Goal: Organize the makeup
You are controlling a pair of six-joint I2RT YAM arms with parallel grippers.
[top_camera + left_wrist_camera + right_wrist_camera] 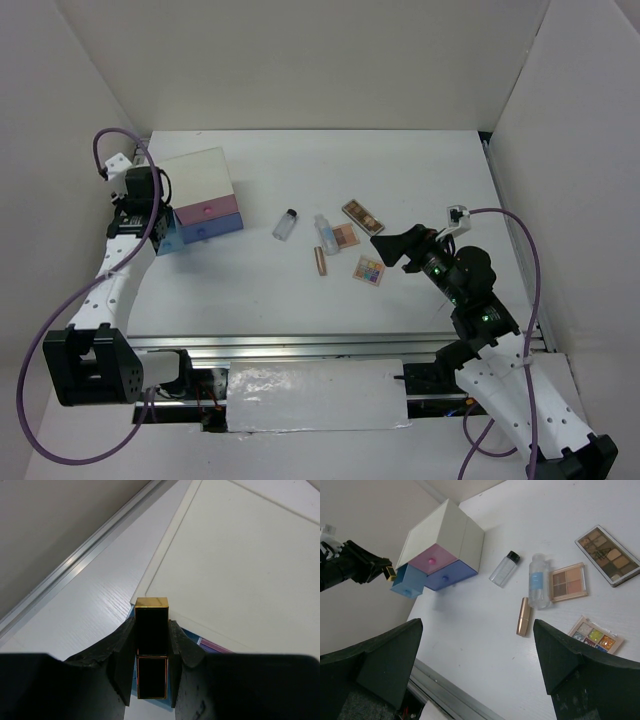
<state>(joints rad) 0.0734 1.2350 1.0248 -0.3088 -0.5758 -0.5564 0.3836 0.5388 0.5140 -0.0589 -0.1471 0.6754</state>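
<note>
Next, my left gripper releases the black lipstick inside the pulled-out light-blue drawer (165, 229) (159, 662), just past the front edge of the white box. The lipstick is now just above that drawer.
My left gripper (152, 630) is shut on a black lipstick with gold trim (151, 611), held just above the pulled-out light-blue drawer (404, 583) at the left of the white drawer box (198, 178). On the table lie a small clear dark-capped bottle (286, 223), a clear tube (325, 235), a slim brown-gold stick (319, 261), and three palettes: brown (363, 216), pinkish-tan (345, 236) and multicoloured (369, 270). My right gripper (392, 245) hovers open beside the palettes, with nothing between its fingers (380, 650).
The box has a pink drawer (431, 560) and a darker blue drawer (451, 575), both closed. White walls enclose the table at the back and on both sides. A metal rail (300, 345) runs along the near edge.
</note>
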